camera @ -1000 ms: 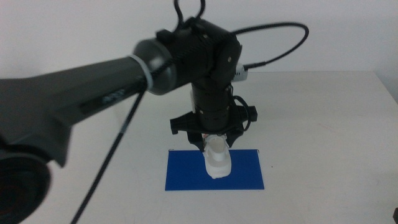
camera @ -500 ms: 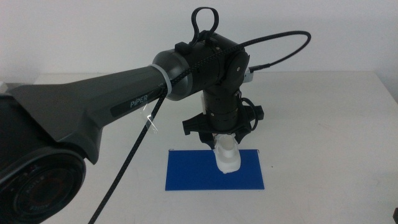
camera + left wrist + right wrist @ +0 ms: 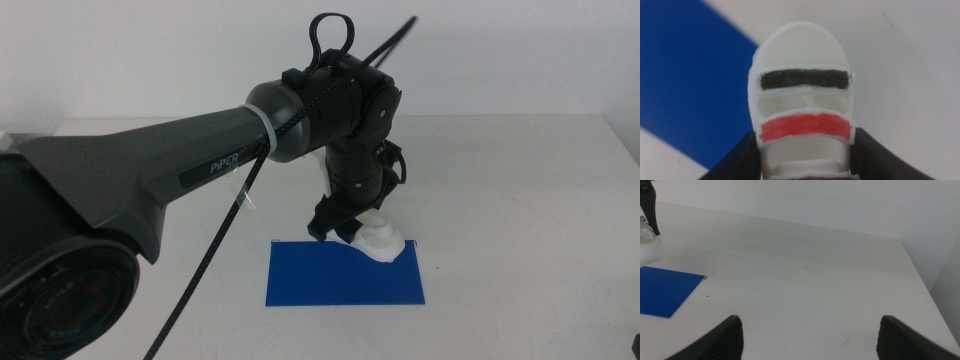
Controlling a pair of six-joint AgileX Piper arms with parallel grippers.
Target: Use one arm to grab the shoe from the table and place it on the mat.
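I will release the white shoe with my left gripper on the middle of the blue mat (image 3: 344, 267), along the mat's long side.
My left gripper (image 3: 345, 222) hangs from the black arm (image 3: 200, 165) over the far right part of the blue mat (image 3: 330, 280). It is shut on the middle of the white shoe (image 3: 383, 241), at its straps. The shoe is tilted, with its heel toward the front right. In the left wrist view the shoe (image 3: 802, 95) shows its black and red straps between the jaws of my left gripper (image 3: 805, 152). The mat (image 3: 680, 75) lies to one side and the white table (image 3: 910, 75) to the other. My right gripper (image 3: 810, 332) waits open, off to the right.
The white table (image 3: 520, 200) stretches bare around the mat. In the right wrist view a corner of the mat (image 3: 665, 295) and a bit of the shoe (image 3: 647, 247) show at the edge. A black cable (image 3: 215, 240) hangs from the left arm.
The left gripper has carried the shoe to the right over the mat and turned at the wrist. The shoe's heel now points to the front right instead of straight toward the front.
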